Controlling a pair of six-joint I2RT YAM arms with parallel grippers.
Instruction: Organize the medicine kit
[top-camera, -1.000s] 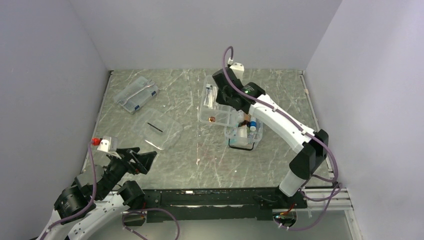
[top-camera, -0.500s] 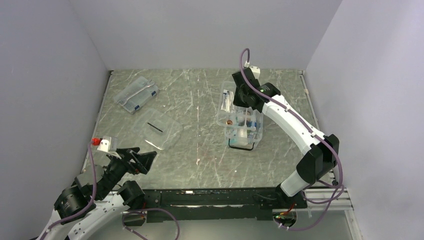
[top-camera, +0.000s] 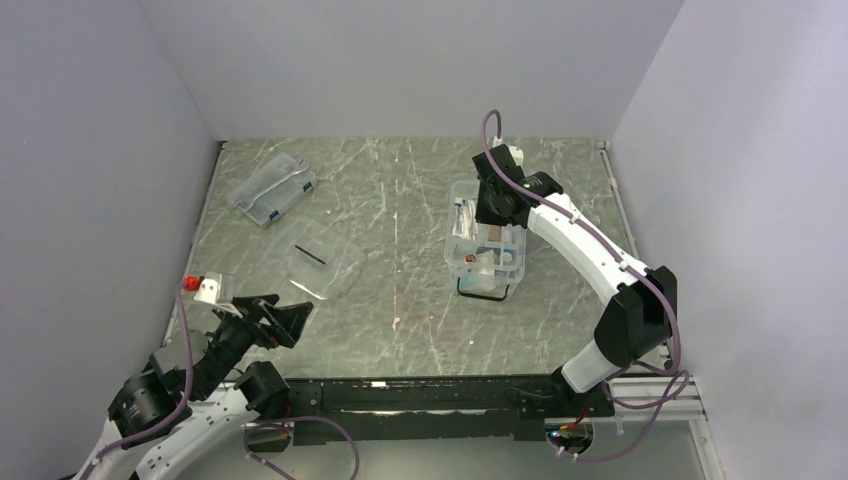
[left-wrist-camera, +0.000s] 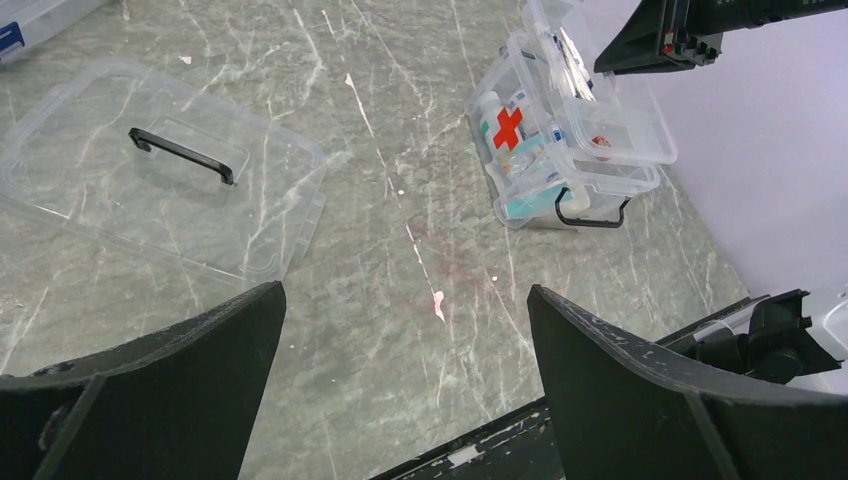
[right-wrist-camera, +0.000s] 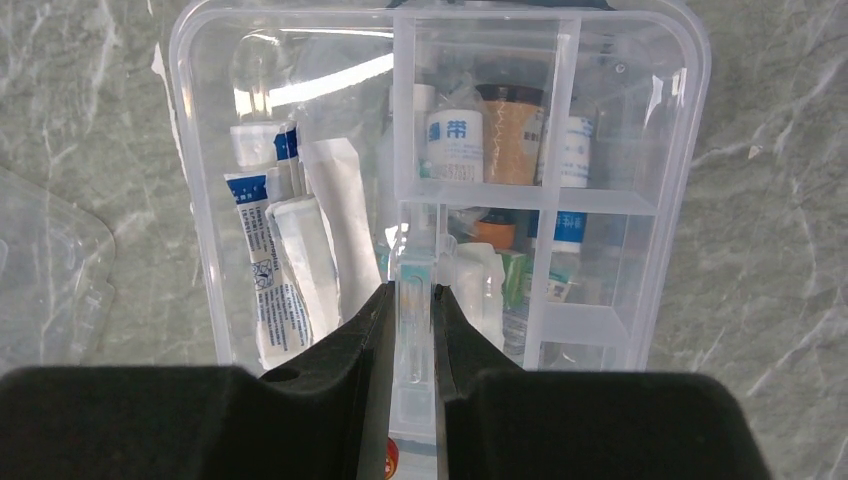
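My right gripper will release the clear divided tray inside the tub's open top, over the tubes and bottles (top-camera: 490, 239) (right-wrist-camera: 474, 300).
The medicine kit (top-camera: 487, 280), a clear tub with a red cross (left-wrist-camera: 508, 128) on its left side, stands open right of centre. It holds tubes, bottles and packets. My right gripper (top-camera: 494, 212) is shut on the centre handle of a clear divided tray (right-wrist-camera: 480, 192) and holds it level right over the tub. The tray also shows in the left wrist view (left-wrist-camera: 630, 135). The kit's clear lid (top-camera: 322, 262) with a dark handle (left-wrist-camera: 180, 155) lies flat to the left. My left gripper (top-camera: 283, 322) is open and empty above the table's near left edge.
A flatter clear case with blue labels (top-camera: 272, 188) lies at the back left. The table's black front rail (top-camera: 420, 395) runs along the near edge. Grey walls close in the left, back and right sides.
My right gripper has carried the divided tray rightward from beside the tub's back left to directly over it, and lower. The left arm has not moved.
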